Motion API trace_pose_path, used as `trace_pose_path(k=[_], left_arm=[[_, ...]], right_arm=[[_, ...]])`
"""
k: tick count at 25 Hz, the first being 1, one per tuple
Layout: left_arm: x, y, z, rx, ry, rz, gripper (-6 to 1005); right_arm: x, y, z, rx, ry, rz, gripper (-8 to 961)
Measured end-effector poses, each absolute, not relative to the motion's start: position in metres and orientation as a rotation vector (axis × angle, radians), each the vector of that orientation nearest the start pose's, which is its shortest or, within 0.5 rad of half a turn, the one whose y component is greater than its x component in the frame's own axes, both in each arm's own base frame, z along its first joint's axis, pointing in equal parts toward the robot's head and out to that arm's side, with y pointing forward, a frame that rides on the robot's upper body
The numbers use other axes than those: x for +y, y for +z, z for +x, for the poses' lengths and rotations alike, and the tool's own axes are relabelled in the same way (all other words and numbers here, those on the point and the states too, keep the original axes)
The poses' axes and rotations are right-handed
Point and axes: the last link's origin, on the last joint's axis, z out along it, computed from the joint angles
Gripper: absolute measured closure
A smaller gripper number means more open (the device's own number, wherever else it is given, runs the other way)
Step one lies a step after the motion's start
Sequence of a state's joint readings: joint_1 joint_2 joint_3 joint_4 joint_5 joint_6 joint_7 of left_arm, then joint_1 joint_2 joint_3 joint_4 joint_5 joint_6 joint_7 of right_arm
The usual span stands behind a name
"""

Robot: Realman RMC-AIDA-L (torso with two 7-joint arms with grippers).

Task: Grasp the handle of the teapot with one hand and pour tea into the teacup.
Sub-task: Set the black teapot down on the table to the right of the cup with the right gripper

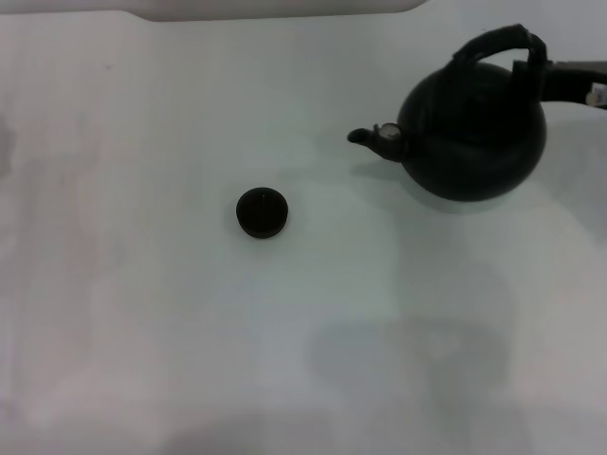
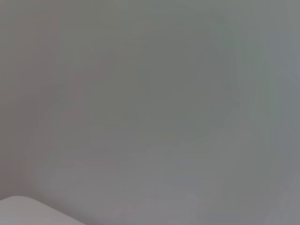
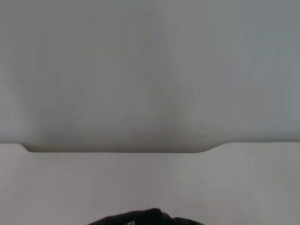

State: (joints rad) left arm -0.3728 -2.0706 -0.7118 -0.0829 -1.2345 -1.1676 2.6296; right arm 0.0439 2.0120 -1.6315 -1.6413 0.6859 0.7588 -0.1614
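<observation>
Next, I set the teapot on the white table [image 1: 480, 194] beside the teacup with my right gripper, leaving a wide gap.
The matte-black teapot [image 1: 471, 133] is held just above the white table at the far right, its short spout [image 1: 372, 138] pointing left toward the teacup. Its thick black arched handle [image 1: 495, 41] rises over the top. My right gripper [image 1: 534, 74] reaches in from the right edge and sits against the right end of the handle. The small dark round teacup [image 1: 261, 212] rests on the table left of the teapot, well apart from it. In the right wrist view only a black sliver of the teapot [image 3: 145, 218] shows at the edge. My left gripper is out of view.
The white table [image 1: 142, 313] stretches wide around the cup. A pale raised edge [image 1: 275, 9] runs along the far side and also shows as a white ledge [image 3: 150, 183] in the right wrist view. The left wrist view shows plain grey surface and a pale edge in the bottom left corner.
</observation>
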Motion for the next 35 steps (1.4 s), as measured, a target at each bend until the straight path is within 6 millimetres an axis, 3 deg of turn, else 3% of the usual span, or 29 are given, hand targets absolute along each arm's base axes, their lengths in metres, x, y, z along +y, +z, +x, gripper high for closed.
trace_pose_path(k=[17, 35], left_arm=[[0.299, 0.021, -0.388, -0.927, -0.856, -1.218, 112], [0.307, 0.021, -0.382, -0.913, -0.871, -1.230, 111]], right_arm=[[0.319, 0.029, 0.270, 1.322, 0.376, -1.908, 703], [0.321, 0.027, 0.282, 1.302, 0.353, -1.901, 671]])
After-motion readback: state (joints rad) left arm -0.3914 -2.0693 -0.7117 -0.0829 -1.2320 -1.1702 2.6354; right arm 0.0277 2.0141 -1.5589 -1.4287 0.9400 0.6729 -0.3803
